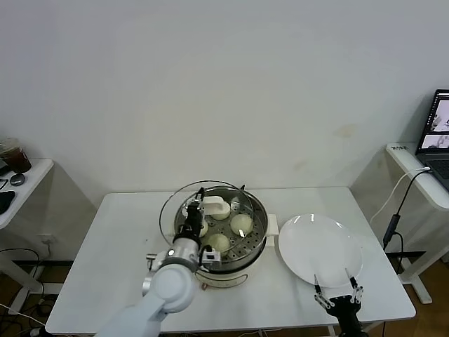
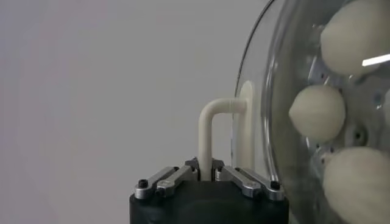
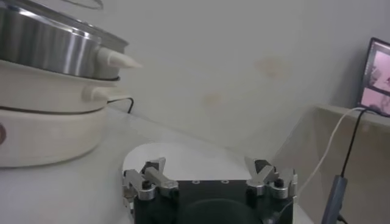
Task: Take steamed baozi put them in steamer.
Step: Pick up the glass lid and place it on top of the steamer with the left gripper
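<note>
The glass lid will be centered on top of the steamer's shiny pot (image 1: pixel 222 222), covering the baozi, when I let go of it there with my left gripper.
The steamer (image 1: pixel 256 242) stands mid-table, a shiny pot on a cream base. Pale baozi (image 1: pixel 241 224) lie on its perforated tray; three show through the glass in the left wrist view (image 2: pixel 317 112). My left gripper (image 1: pixel 193 212) is shut on the white handle (image 2: pixel 207 131) of the round glass lid (image 1: pixel 168 207), which it holds tilted just above the pot's left side. My right gripper (image 1: pixel 338 298) is open and empty at the table's front right, just in front of the white plate (image 1: pixel 319 249). The right wrist view shows it (image 3: pixel 207 173) with the plate (image 3: pixel 183 155) beyond.
The bare white plate lies right of the steamer. The steamer's side handle (image 3: pixel 116 59) points toward the plate. A side table with a laptop (image 1: pixel 438 133) and a hanging cable (image 1: pixel 394 210) stands at far right; another small table (image 1: pixel 21 189) is at far left.
</note>
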